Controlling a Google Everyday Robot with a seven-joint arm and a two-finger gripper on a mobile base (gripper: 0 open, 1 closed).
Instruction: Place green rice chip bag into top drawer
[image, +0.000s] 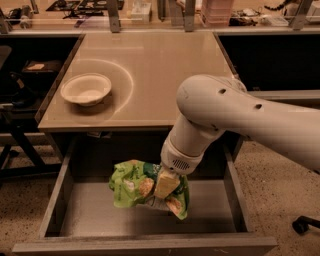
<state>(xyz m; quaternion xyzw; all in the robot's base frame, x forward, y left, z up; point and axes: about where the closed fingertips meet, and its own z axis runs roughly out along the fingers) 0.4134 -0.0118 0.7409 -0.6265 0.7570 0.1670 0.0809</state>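
Observation:
Next, I release the green rice chip bag from my gripper on the grey bottom in the middle of the open top drawer (152, 186).
The green rice chip bag (131, 186) is crumpled, bright green with pictured tan chips. It hangs over the middle of the open top drawer (100, 215), just above its grey floor. My gripper (165, 192) reaches down from the white arm (240, 115) and is shut on the bag's right part. The drawer is pulled out below the tabletop, with low side walls left and right.
A white bowl (86, 89) sits on the tan tabletop (165, 65) at the left. A black stand (20, 145) is left of the table. Shelving with clutter runs along the back. A chair wheel (302, 225) shows at the lower right.

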